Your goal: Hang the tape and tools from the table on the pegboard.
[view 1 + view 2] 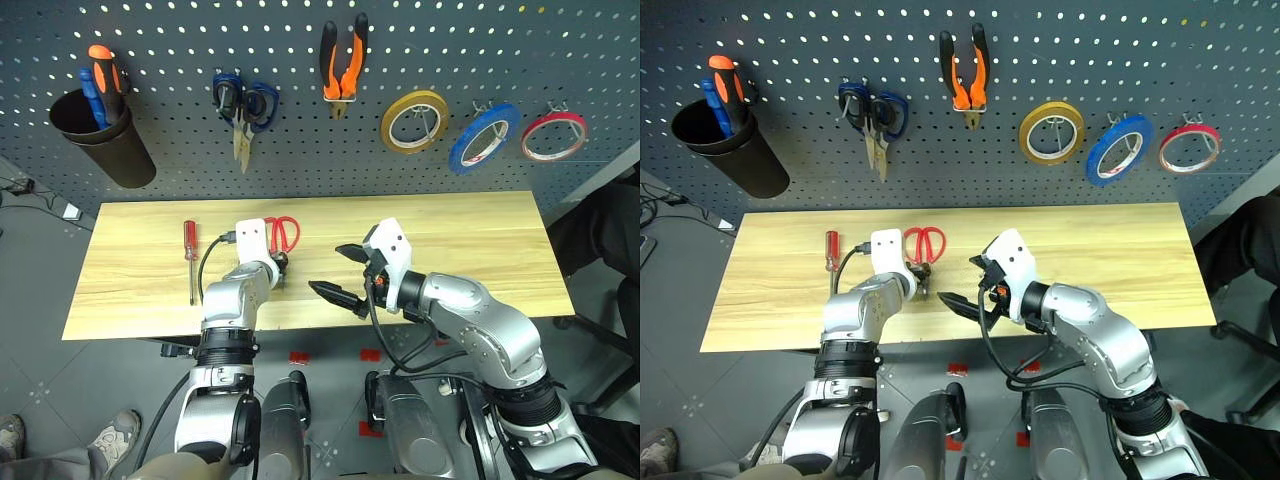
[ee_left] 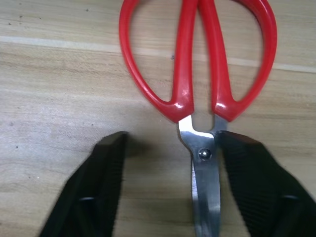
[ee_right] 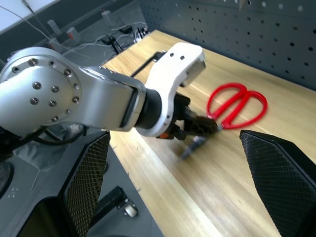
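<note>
Next, my left gripper opens and backs up to close on the scissors' blades [image 2: 206, 192] below, since its fingers reach past the scissors' pivot, one wide of it.
The scissors with red loops [image 2: 197, 59] lie flat on the light wooden table [image 1: 470, 250], loops toward the pegboard [image 1: 300, 160]. My left gripper [image 2: 173, 187] is down at the table with its jaws astride the blades near the pivot. One finger touches the blade and the other stands apart from it. My right gripper [image 1: 342, 272] hovers wide open and empty just right of it, over the table's front edge. The red-handled screwdriver [image 1: 189, 245] lies to the left. The orange-and-black pliers [image 1: 343, 60] and the blue tape [image 1: 484, 137] hang on the pegboard.
Also on the pegboard are a yellow tape ring [image 1: 414, 121], a red tape ring [image 1: 554, 136], dark blue scissors [image 1: 243, 105] and a black cup [image 1: 105, 140] holding orange and blue screwdrivers. A person's shoes [image 1: 20, 440] show on the floor at the lower left.
</note>
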Available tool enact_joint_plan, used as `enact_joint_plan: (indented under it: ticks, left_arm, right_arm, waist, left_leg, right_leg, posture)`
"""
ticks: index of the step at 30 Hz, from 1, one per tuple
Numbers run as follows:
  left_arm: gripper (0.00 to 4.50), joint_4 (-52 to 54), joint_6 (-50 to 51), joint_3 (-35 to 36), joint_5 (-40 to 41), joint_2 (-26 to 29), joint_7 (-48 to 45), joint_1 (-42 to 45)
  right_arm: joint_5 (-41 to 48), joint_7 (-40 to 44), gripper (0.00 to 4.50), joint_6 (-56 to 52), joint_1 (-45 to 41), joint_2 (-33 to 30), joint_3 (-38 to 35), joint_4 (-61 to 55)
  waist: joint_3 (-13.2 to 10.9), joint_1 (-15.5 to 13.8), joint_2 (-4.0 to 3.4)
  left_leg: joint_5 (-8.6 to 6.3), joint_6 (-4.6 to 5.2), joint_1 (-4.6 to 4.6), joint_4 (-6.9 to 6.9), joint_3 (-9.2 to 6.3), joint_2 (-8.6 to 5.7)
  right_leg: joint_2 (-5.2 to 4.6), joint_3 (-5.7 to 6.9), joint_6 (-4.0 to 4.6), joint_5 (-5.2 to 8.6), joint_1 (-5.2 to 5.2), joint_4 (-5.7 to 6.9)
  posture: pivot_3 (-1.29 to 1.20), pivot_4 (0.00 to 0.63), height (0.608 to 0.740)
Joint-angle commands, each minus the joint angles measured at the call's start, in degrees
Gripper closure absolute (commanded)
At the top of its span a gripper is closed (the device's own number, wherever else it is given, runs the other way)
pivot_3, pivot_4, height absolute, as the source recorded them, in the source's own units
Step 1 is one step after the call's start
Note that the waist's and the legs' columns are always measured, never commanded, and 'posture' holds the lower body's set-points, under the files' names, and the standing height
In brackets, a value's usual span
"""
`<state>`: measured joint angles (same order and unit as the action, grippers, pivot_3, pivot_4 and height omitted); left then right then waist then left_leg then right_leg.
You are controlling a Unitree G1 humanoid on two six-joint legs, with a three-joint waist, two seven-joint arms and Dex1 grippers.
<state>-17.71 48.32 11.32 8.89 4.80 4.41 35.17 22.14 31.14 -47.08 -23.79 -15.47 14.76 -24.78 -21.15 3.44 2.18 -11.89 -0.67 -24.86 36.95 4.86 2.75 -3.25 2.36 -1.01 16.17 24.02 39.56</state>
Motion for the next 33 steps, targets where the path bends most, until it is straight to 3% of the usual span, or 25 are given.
enact_joint_plan:
  ticks: [1,5,9,15,22,27,33]
  left_arm:
    - [2.63,-3.8,1.3,0.1,0.4,-0.6,-0.4,-1.6]
    - [3.79,-4.5,1.0,0.9,0.7,0.1,-1.1,-1.8]
    - [4.44,-2.8,0.7,0.3,1.3,0.7,-3.3,-2.7]
    - [4.44,6.1,-2.5,-4.1,0.0,2.3,-6.7,-7.6]
    - [4.44,11.7,-4.5,-3.1,-1.4,1.6,-3.0,-11.1]
    - [2.89,10.7,-5.5,1.3,-0.3,-0.2,1.5,-11.0]
    - [1.02,14.3,-10.0,-0.2,-0.3,0.7,-1.1,-11.7]
  right_arm:
    - [1.4,0.6,0.00,-0.4,-0.9,-0.4,-0.5,-2.8]
    - [1.0,0.1,0.00,-1.1,-1.8,-1.2,-1.1,-2.8]
    - [0.9,-0.3,0.00,-1.0,-2.2,-1.4,-1.3,-2.8]
    - [0.5,-0.4,0.00,-0.3,-2.1,-2.0,-1.3,-3.6]
    - [0.2,0.1,0.00,1.3,-1.3,-2.9,-1.1,-4.3]
    - [0.0,0.6,0.00,2.0,-1.2,-3.6,-0.8,-4.2]
    - [0.2,0.6,0.00,2.0,-0.9,-4.4,-1.0,-4.6]
  waist:
    - [0.0,0.0,0.00]
    - [0.0,0.0,0.00]
    - [0.0,0.1,0.00]
    - [0.0,0.4,0.00]
    - [0.0,0.4,0.00]
    - [0.0,0.5,0.01]
    - [0.0,0.9,0.01]
  left_leg:
    - [0.00,0.00,0.00,0.00,0.00,0.00]
    - [0.00,0.00,0.03,0.01,0.01,0.00]
    - [0.00,-0.01,0.04,0.00,0.01,0.01]
    - [0.00,-0.01,0.03,-0.03,0.05,0.02]
    - [-0.01,-0.01,0.01,-0.05,0.05,0.03]
    - [-0.01,0.01,-0.04,-0.06,0.05,0.02]
    - [-0.02,0.01,-0.09,-0.12,0.04,0.02]
  right_leg:
    - [0.00,-0.01,0.00,0.00,-0.01,-0.01]
    - [-0.01,-0.01,0.00,0.00,-0.01,0.01]
    - [0.00,-0.01,0.00,0.00,-0.01,0.00]
    - [-0.01,-0.05,0.00,0.00,0.00,-0.06]
    - [-0.01,-0.05,0.00,0.00,0.01,-0.12]
    - [0.00,-0.05,-0.01,0.00,0.03,-0.15]
    - [0.00,-0.02,0.00,0.00,0.03,-0.27]
  posture:
    - [-0.20,0.360,0.740]
    - [-0.20,0.360,0.740]
    - [-0.20,0.359,0.740]
    - [-0.20,0.355,0.740]
    - [-0.19,0.352,0.740]
    - [-0.19,0.352,0.740]
    - [-0.20,0.353,0.740]
